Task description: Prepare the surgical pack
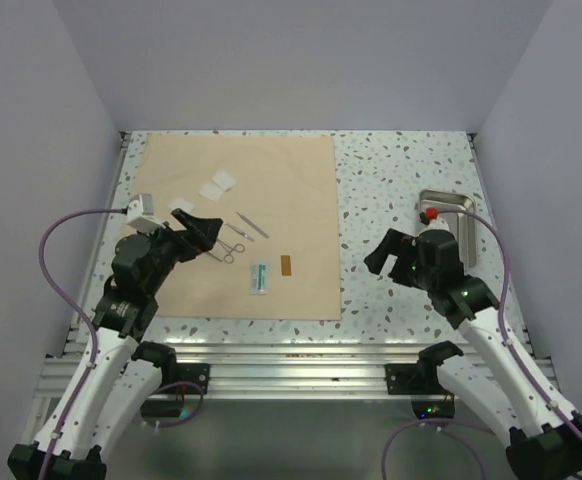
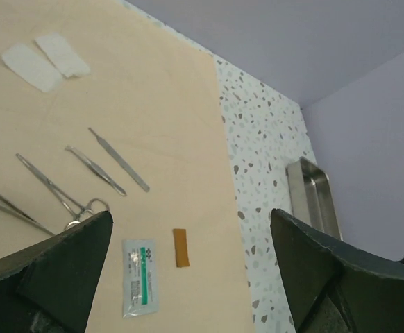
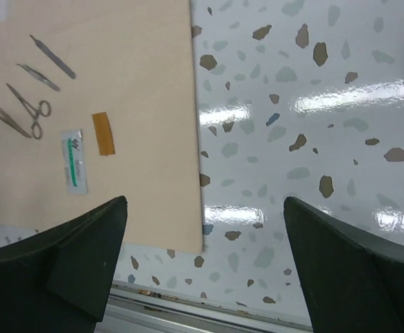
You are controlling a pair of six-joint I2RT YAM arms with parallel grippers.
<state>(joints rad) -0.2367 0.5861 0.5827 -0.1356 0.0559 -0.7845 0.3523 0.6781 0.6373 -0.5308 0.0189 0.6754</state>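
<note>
The fingers of my left gripper should next move to the middle of the long steel tweezers [image 1: 210, 254] [image 2: 12, 211] beside the small scissors and close on them there.
The tan sheet [image 1: 271, 190] lies flat on the left half of the table. On it rest white gauze squares [image 1: 218, 184], small scissors [image 1: 233, 250], three thin steel instruments [image 1: 251, 226], a green-printed packet [image 1: 259, 276] and a brown strip [image 1: 286, 265]. The steel tray [image 1: 461, 205] stands off the sheet at the right. My left gripper [image 1: 199, 228] hovers open over the sheet's left part, above the scissors [image 2: 63, 198], with the packet [image 2: 140, 276] showing between its jaws. Over bare table right of the sheet's edge [image 3: 195, 139], my right gripper [image 1: 389, 255] is open and holds nothing.
Speckled tabletop [image 1: 391, 180] separates the sheet from the tray. White walls close in the back and both sides. An aluminium rail [image 1: 291, 350] runs along the near edge, with both arm bases mounted on it.
</note>
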